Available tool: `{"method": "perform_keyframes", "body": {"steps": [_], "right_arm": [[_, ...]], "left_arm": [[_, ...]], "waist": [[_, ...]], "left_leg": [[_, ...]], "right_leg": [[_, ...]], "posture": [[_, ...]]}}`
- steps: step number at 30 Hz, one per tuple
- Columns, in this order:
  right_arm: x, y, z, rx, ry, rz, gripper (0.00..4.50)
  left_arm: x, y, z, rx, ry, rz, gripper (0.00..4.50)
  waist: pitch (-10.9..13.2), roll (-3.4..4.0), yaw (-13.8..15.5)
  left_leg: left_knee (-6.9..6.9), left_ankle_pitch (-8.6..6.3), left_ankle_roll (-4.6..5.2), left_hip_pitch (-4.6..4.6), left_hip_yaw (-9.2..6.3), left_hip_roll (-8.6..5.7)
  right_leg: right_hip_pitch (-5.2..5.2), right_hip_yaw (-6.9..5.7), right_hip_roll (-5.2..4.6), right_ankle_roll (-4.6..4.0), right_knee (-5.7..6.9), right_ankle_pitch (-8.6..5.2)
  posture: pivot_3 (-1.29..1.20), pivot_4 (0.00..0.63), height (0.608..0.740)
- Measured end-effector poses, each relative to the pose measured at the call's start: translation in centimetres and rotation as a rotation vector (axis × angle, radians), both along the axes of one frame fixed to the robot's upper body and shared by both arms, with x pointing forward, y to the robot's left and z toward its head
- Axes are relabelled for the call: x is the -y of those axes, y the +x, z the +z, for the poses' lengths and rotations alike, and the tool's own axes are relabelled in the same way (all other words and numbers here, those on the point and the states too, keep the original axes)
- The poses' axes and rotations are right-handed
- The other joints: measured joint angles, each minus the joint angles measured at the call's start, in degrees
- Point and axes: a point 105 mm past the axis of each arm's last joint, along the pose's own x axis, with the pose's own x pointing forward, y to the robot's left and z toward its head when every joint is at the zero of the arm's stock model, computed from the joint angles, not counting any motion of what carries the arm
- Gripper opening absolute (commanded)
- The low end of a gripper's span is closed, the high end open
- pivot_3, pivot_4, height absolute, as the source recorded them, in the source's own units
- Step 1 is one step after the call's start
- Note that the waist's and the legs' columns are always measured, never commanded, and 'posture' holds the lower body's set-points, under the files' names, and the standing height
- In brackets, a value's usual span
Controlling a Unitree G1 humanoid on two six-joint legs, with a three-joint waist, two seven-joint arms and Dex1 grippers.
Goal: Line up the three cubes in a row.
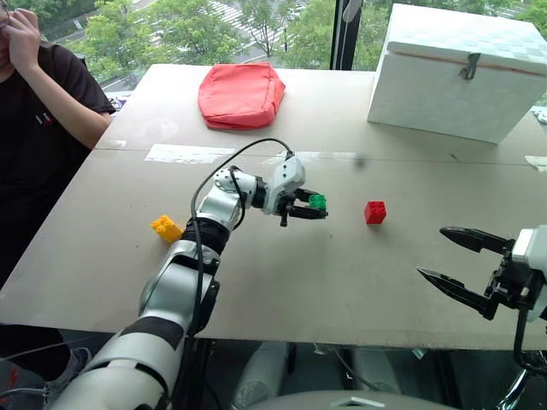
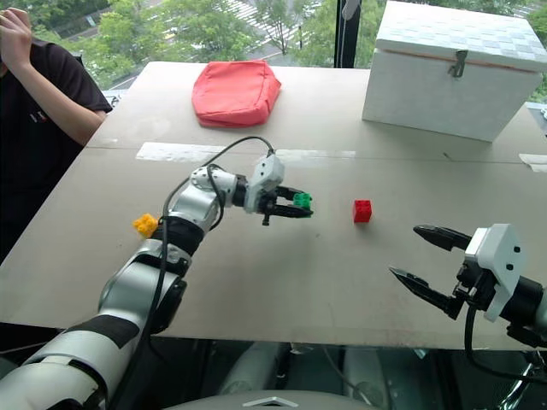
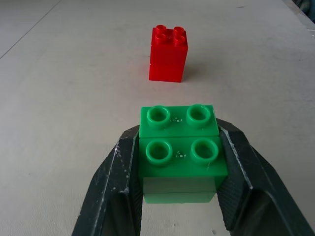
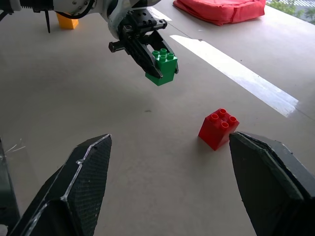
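Next, my left gripper lets go of the green cube on the bare table [image 1: 332, 224] [image 3: 174, 142] close beside the red cube, facing the yellow cube.
My left gripper [image 1: 314, 205] is shut on the green cube [image 1: 318, 202] and holds it just above the table, studs up, pointing toward the right. The red cube [image 1: 374, 212] stands on the table a short way to the right of it, also seen ahead of the green cube [image 3: 180, 157] as the red cube [image 3: 168, 54] in the left wrist view. The yellow cube [image 1: 166, 228] lies on the table to the left, beside my left forearm. My right gripper [image 1: 453, 260] hangs open near the table's front right edge, with nothing between its fingers.
A red fabric pouch [image 1: 241, 94] lies at the back centre. A big white box [image 1: 457, 70] stands at the back right. A person [image 1: 38, 120] sits at the table's left side. Tape strips [image 1: 184, 154] cross the table's middle.
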Motion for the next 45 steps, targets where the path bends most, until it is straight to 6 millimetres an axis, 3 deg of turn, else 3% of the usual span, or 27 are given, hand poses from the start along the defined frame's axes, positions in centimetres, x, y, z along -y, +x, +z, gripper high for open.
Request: {"method": "perform_keyframes", "body": {"steps": [10, 25, 27, 32, 33, 38, 40, 45], "right_arm": [[-0.2, -0.9, 0.0, 0.011, 0.007, -0.038, 3.91], [-0.3, -1.4, -0.1, 0.007, 0.011, -0.056, 3.91], [-0.3, -1.5, 0.2, 0.017, 0.005, -0.061, 3.91], [-0.1, -1.5, 0.3, 0.02, 0.003, -0.07, 3.91], [-0.1, -1.5, 0.3, 0.02, 0.003, -0.069, 3.91], [-0.4, -1.3, 0.8, 0.042, 0.007, -0.045, 3.91], [-1.1, -0.9, 1.1, 0.06, 0.017, -0.003, 3.91], [-2.3, 0.9, 1.0, 0.062, 0.073, 0.09, 3.91]], "left_arm": [[1.8, -0.2, -1.2, -0.011, 0.037, -0.037, 1.32], [3.0, 0.3, -1.8, 0.003, 0.079, -0.026, 1.32], [3.1, 0.4, -1.6, 0.01, 0.086, -0.026, 2.37], [3.0, 0.5, -1.5, 0.009, 0.078, -0.014, 4.41], [2.9, 0.6, -1.5, 0.007, 0.072, -0.009, 4.41], [-0.1, 1.5, 0.8, 0.044, 0.033, 0.052, 4.41], [-2.6, 1.4, 2.1, 0.077, -0.012, 0.113, 4.41], [-8.8, -1.6, 3.3, 0.062, -0.144, 0.396, 4.41]], "waist": [[0.0, 0.0, 0.1], [0.0, -0.01, 0.1], [0.0, -0.01, 0.1], [0.0, -0.01, 0.0], [0.0, -0.01, 0.0], [0.0, 0.0, -0.3], [0.0, 0.02, -1.2], [0.0, 0.05, -2.3]], "left_leg": [[0.11, 0.0, 0.0, 0.02, 0.0, 0.0], [0.12, 0.01, 0.01, 0.01, 0.0, 0.0], [0.12, 0.0, 0.01, 0.01, 0.0, -0.01], [0.12, 0.0, 0.01, 0.01, 0.0, 0.0], [0.12, 0.0, 0.01, 0.01, 0.0, 0.0], [0.12, 0.0, 0.0, 0.07, 0.03, 0.04], [0.11, 0.0, 0.0, 0.09, 0.05, 0.07], [0.06, 0.0, -0.01, 0.13, 0.07, 0.11]], "right_leg": [[0.03, 0.02, 0.03, 0.21, 0.05, 0.0], [0.02, 0.02, 0.04, 0.22, 0.07, 0.0], [0.03, 0.02, 0.05, 0.22, 0.07, 0.0], [0.03, 0.02, 0.06, 0.23, 0.07, 0.0], [0.03, 0.02, 0.06, 0.23, 0.08, 0.0], [0.02, 0.06, 0.09, 0.23, 0.13, 0.0], [0.02, 0.12, 0.07, 0.19, 0.14, 0.02], [0.0, 0.2, 0.04, -0.05, 0.13, 0.14]], "posture": [[0.0, 0.15, 0.74], [0.0, 0.15, 0.74], [0.0, 0.15, 0.74], [0.0, 0.15, 0.74], [0.0, 0.15, 0.74], [0.0, 0.15, 0.74], [0.0, 0.15, 0.74], [0.0, 0.15, 0.74]]}}
